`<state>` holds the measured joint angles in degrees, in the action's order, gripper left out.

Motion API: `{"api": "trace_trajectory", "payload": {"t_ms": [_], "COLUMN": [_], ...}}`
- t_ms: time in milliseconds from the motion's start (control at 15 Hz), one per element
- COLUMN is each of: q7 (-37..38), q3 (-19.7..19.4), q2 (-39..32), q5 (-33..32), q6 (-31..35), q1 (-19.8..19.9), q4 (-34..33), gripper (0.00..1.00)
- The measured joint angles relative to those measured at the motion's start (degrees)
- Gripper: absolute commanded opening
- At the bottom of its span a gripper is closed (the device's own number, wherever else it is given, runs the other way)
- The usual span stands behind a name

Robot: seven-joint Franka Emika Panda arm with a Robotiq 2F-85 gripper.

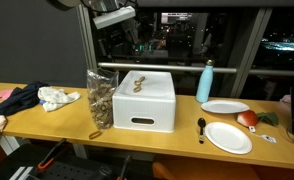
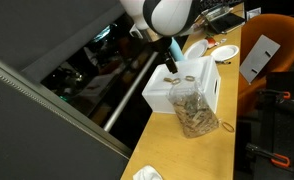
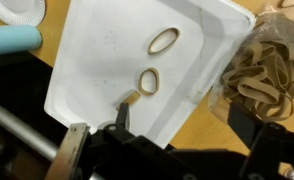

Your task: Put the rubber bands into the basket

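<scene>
Next, I need to close my gripper on the middle rubber band on the white box, at that rubber band's end (image 1: 140,81) (image 3: 142,91) next to the third tan rubber band.
Three rubber bands (image 3: 164,41) (image 3: 147,82) lie on top of the white box (image 3: 97,60). The third tan band (image 3: 131,99) shows right at my left fingertip. The bands on the box top also show in an exterior view (image 1: 139,83). The bag (image 1: 100,98), see-through and filled with tan bands, stands against the box; it shows in the other exterior view (image 2: 194,110) and the wrist view (image 3: 262,70). One loose band (image 1: 95,133) lies on the table in front of the bag. My gripper (image 3: 187,125) is open and hovers above the box edge beside the bag.
A blue bottle (image 1: 205,82), two white plates (image 1: 225,106) (image 1: 229,137), a black spoon (image 1: 201,127) and a red item (image 1: 247,118) are on the table on the box's far side from the bag. Dark and white cloths (image 1: 32,97) lie beyond the bag.
</scene>
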<state>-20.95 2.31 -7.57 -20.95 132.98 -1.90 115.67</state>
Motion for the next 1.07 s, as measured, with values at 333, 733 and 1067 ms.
{"api": "trace_trajectory", "payload": {"t_ms": [333, 733, 1067], "q7": [-16.62, -22.73, -22.95], "q3": [-0.53, -0.71, -0.74], "q2": [-1.21, -7.82, -14.53], "q5": [12.63, 15.94, 15.94], "q6": [1.23, 1.07, 0.75], "q1": [5.05, 7.11, 8.08], "q4": [-1.74, -6.52, -11.51], "gripper": [1.00, 1.00, 1.00]}}
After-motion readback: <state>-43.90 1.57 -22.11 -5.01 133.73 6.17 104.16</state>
